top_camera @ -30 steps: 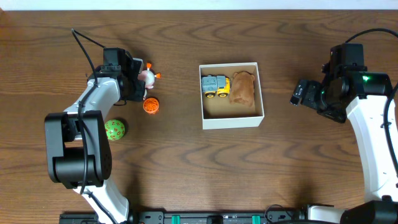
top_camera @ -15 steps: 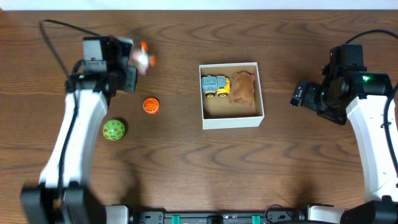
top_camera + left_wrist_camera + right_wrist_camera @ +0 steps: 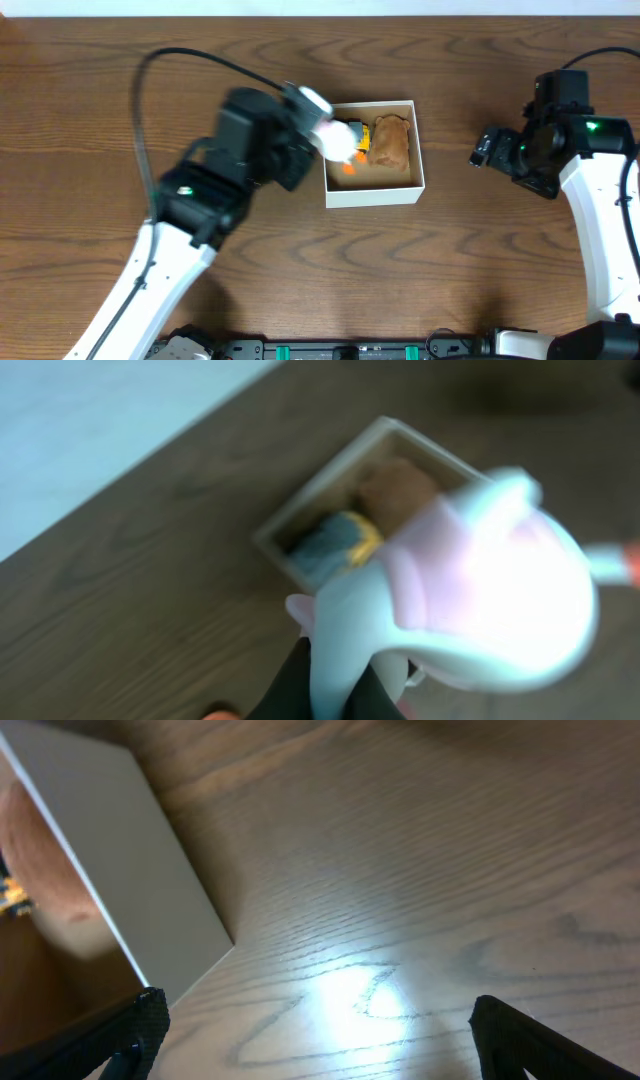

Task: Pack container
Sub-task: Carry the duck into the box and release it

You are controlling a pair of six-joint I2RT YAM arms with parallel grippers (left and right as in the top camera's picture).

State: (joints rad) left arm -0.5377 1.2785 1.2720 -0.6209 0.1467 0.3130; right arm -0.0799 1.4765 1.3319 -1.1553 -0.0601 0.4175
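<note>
The white-and-pink toy, now held over the box's edge, will be released by my left gripper inside the white box (image 3: 371, 178) along its near side, next to the brown plush toy.
The container (image 3: 375, 192) is a white box with a tan inside at table centre. It holds a grey-and-yellow toy truck (image 3: 359, 129) and a brown plush toy (image 3: 391, 142). My left gripper (image 3: 318, 125) is shut on a white-and-pink toy with orange parts (image 3: 333, 141), held over the box's left edge. The left wrist view shows the blurred toy (image 3: 470, 600) between the fingers (image 3: 290, 685), with the box (image 3: 310, 500) below. My right gripper (image 3: 490, 148) is open and empty, right of the box; its view shows the box wall (image 3: 120, 870).
The left arm (image 3: 200, 200) stretches across the left half of the table and covers what lies there. Bare wood table (image 3: 400, 920) lies under the right gripper. The table's far edge runs along the top (image 3: 320, 12).
My left arm has swung right from the far left, carrying the white-and-pink toy to the box. The orange and green balls are now hidden under the arm. The right arm has not moved.
</note>
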